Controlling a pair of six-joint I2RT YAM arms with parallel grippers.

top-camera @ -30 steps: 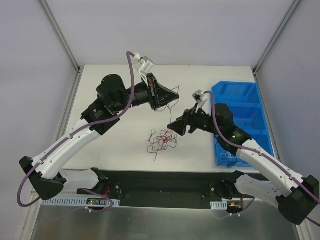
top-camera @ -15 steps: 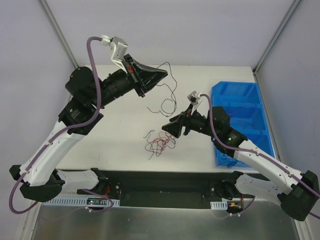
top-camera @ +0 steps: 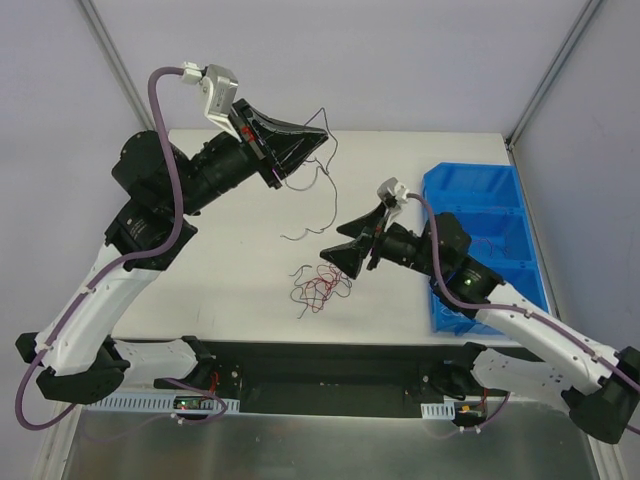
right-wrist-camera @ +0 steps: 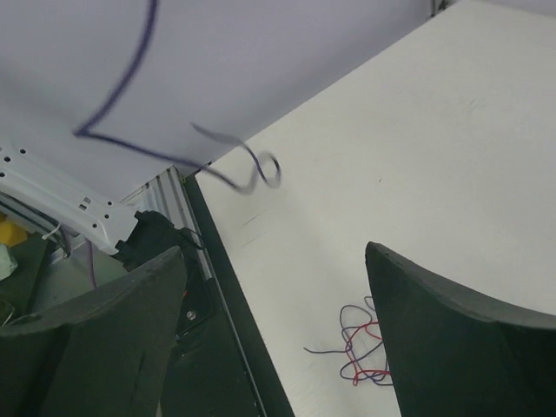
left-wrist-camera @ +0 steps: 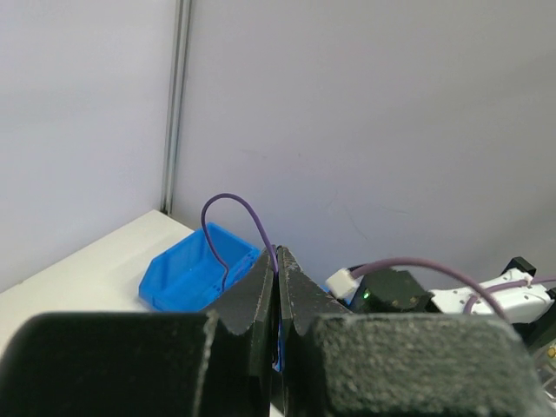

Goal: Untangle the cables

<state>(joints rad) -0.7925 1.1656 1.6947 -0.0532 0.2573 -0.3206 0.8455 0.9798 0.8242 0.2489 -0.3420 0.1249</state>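
My right gripper is to take the dark purple cable by its hanging part (top-camera: pixel 335 195) before placing it in the blue bin, as the cable is free of the clump but far from that bin.
My left gripper (top-camera: pixel 324 134) is raised high over the far left of the table and is shut on one dark purple cable (top-camera: pixel 331 205), which hangs free from its tips with its lower end above the table. In the left wrist view the jaws (left-wrist-camera: pixel 278 257) pinch this cable (left-wrist-camera: pixel 236 201), which arcs up out of them. A small clump of red and purple cables (top-camera: pixel 320 285) lies on the table. My right gripper (top-camera: pixel 335 244) is open and empty just above and right of the clump. The right wrist view shows the clump (right-wrist-camera: pixel 360 352) by the right finger (right-wrist-camera: pixel 460 339) and the hanging cable (right-wrist-camera: pixel 248 169), blurred.
A blue bin (top-camera: pixel 480 215) stands at the right edge of the table with a few thin wires in it; it also shows in the left wrist view (left-wrist-camera: pixel 195 274). The black base rail (top-camera: pixel 320 365) runs along the near edge. White walls and frame posts surround the table.
My left gripper has risen and moved left, pulling the dark purple cable up out of the clump. My right gripper has lifted a little off the clump and its fingers now stand apart.
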